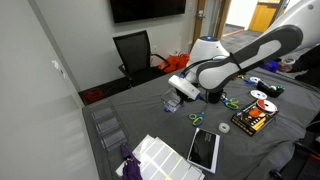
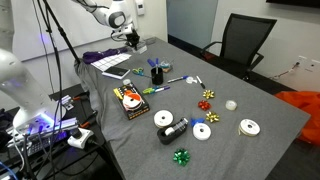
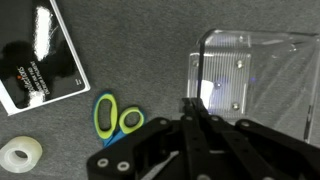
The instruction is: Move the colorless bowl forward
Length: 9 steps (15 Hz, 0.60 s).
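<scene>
I will release the colorless bowl from my gripper on the grey table (image 1: 171, 106) (image 3: 255, 88) between the green-handled scissors and the clear rectangular boxes.
The colorless bowl (image 3: 240, 70) is clear plastic and is held above the grey table, filling the right of the wrist view. It shows as a small pale shape under the gripper in both exterior views (image 1: 171, 102) (image 2: 140, 46). My gripper (image 3: 190, 103) has its fingers drawn together to a point right on the bowl's near wall, and appears shut on that rim. The gripper is also in both exterior views, low over the table (image 1: 180, 92) (image 2: 133, 38). The bowl's right part is cut off by the wrist frame edge.
Green-handled scissors (image 3: 115, 115) (image 1: 197, 117), a black package (image 3: 40, 55) (image 1: 203, 148) and a tape roll (image 3: 20, 155) lie close by. Clear rectangular boxes (image 1: 105, 125) stand near the wall. A black-and-orange box (image 1: 250, 120), bows, more tape rolls (image 2: 250, 127) and a blue object (image 2: 157, 72) fill the table's middle.
</scene>
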Motion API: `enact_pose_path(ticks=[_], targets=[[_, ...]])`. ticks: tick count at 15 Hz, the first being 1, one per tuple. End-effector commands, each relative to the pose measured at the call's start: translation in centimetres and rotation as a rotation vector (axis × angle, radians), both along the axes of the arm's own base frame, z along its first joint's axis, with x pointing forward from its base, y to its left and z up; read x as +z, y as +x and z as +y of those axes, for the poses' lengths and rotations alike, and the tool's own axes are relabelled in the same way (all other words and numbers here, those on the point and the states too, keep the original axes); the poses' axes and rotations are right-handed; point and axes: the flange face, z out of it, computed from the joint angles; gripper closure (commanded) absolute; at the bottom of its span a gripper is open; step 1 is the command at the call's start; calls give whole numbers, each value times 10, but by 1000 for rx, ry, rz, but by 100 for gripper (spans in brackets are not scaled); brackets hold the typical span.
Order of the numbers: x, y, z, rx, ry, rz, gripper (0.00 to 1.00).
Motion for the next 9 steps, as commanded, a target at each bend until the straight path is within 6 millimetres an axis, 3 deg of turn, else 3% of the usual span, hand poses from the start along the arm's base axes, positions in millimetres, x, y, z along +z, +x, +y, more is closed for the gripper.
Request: enact_pose_path(ticks=[1, 9], targets=[[-21, 25, 2, -25, 1, 58, 99], [-71, 50, -15, -40, -18, 68, 99]])
